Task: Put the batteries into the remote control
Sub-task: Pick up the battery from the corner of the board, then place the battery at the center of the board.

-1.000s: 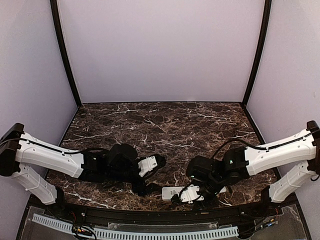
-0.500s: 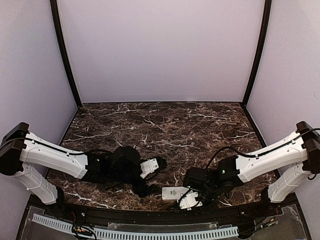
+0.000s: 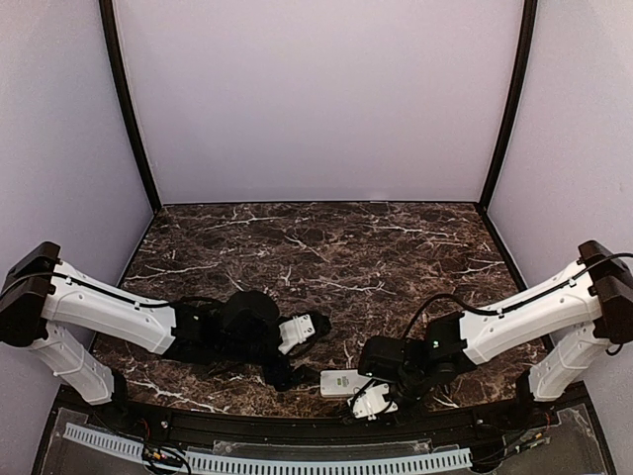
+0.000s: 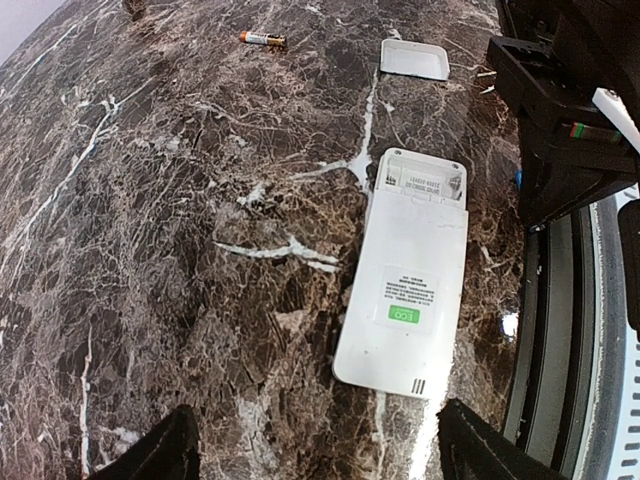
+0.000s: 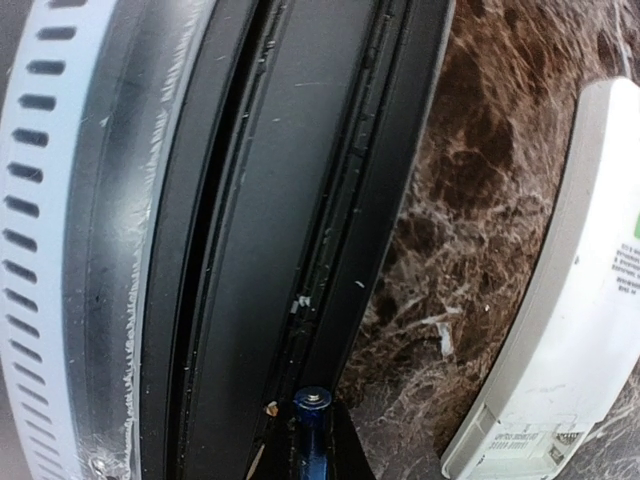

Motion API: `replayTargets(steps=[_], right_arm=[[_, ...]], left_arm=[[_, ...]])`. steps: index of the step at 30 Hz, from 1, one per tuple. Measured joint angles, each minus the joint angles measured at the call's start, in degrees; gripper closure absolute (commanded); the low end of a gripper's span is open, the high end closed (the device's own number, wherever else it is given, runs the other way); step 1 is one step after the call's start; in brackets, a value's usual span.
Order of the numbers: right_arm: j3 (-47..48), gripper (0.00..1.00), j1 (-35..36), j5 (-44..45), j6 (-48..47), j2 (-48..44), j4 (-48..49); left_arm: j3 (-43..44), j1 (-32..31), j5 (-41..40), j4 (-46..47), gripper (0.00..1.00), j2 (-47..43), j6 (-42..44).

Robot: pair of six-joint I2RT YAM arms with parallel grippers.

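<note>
My right gripper will put the blue battery down on the marble (image 3: 361,346) just behind the remote control. The battery is now held over the table's front rail.
The remote control (image 4: 405,285) lies face down near the table's front edge, green label up, with its battery bay (image 4: 420,180) open. It also shows in the top view (image 3: 339,381) and the right wrist view (image 5: 590,300). My left gripper (image 4: 320,460) is open and empty, its jaws spread just short of the remote's end, and it also shows in the top view (image 3: 286,373). My right gripper (image 5: 312,455) is shut on a blue battery (image 5: 313,425), tip pointing out, beside the remote's bay end over the table's front rail. A second battery (image 4: 262,38) lies loose on the table far from the remote.
The small white cover piece (image 4: 415,60) lies on the marble beyond the remote. The black front rail (image 5: 300,200) and white slotted strip (image 5: 60,250) run along the table edge right by my right gripper. My right gripper's black body (image 4: 560,120) sits close to the remote's bay end.
My right gripper has moved down toward the table, beside the remote's right end. The left arm has barely moved. The remote stays put.
</note>
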Motion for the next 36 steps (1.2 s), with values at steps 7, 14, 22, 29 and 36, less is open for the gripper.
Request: replayTargets(steps=[7, 14, 22, 29, 36], right_arm=[[0.63, 1.0, -0.02, -0.13, -0.13, 0.33, -0.42], [3.87, 1.0, -1.62, -2.1, 3.21, -4.24, -1.77], [5.35, 1.0, -13.22, -9.49, 17.79, -25.4, 17.33], [1.97, 1.0, -15.98, -10.21, 32.68, -27.12, 40.92], [0.96, 1.0, -15.82, -9.68, 42.45, -24.48, 57.05]], left_arm=[[0.0, 0.02, 0.0, 0.02, 0.18, 0.02, 0.0], [-1.7, 0.02, 0.11, 0.98, 0.19, -2.29, 0.09], [-3.65, 0.0, 2.91, 4.02, 0.22, -12.52, 2.03], [0.76, 0.0, 4.85, 7.17, 0.29, -13.75, 2.67], [7.02, 0.02, 5.7, 14.86, 0.44, -13.35, 1.66]])
